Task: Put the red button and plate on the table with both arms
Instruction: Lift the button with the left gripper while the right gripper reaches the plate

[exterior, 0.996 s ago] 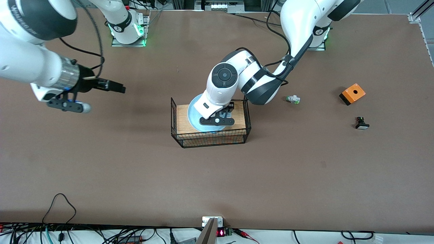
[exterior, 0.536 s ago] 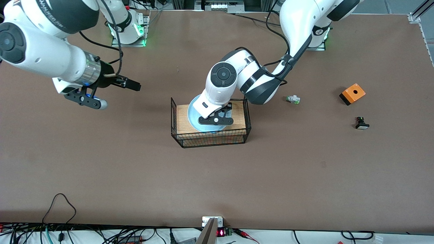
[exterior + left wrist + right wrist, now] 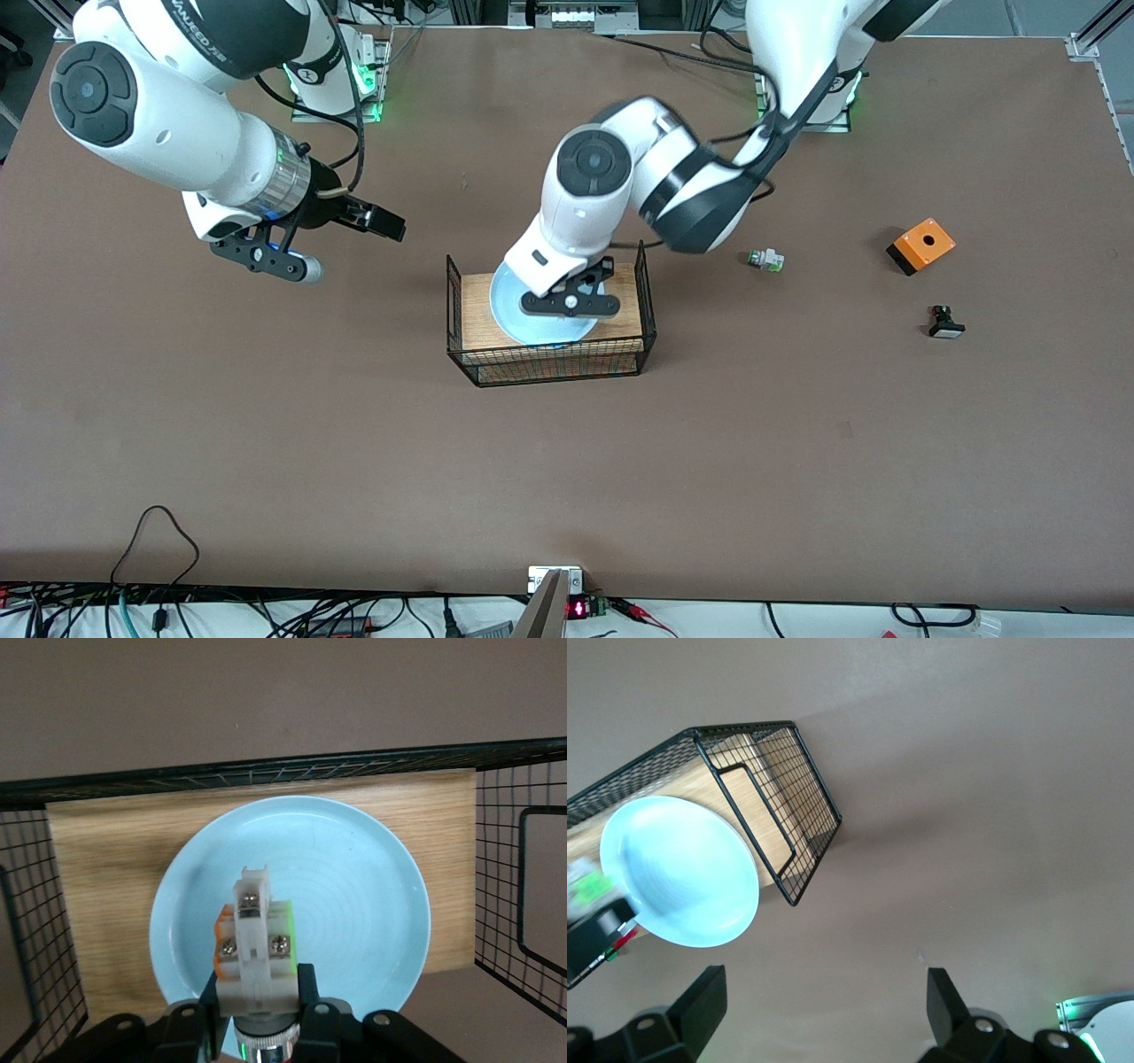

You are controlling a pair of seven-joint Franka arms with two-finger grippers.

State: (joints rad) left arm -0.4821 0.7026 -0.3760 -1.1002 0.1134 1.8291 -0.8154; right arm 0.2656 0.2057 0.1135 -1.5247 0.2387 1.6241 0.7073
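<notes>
My right gripper will close on the light blue plate's rim (image 3: 499, 276) (image 3: 743, 928) at the open side of the basket, close to the basket's wire end that is toward my right arm.
My left gripper (image 3: 257, 992) is shut on the red button (image 3: 255, 939). Its whitish body, green tab and silver collar show, but its cap is hidden. In the front view the left gripper (image 3: 571, 301) hangs just over the light blue plate (image 3: 509, 310). The plate (image 3: 354, 895) lies on the wooden board inside a black wire basket (image 3: 549, 368) at the middle of the table (image 3: 709, 461). My right gripper (image 3: 390, 226) is open over bare table, beside the basket toward the right arm's end. Between its fingers (image 3: 822, 992) there is nothing, and the plate (image 3: 682, 868) shows off to one side.
A green-capped whitish switch (image 3: 766, 260), an orange box (image 3: 921, 245) and a black switch with a white cap (image 3: 946, 322) lie toward the left arm's end. Cables run along the table edge nearest the front camera.
The left gripper closed on the button over the plate and its arm has risen a little. The right arm swung toward the basket, its gripper still open.
</notes>
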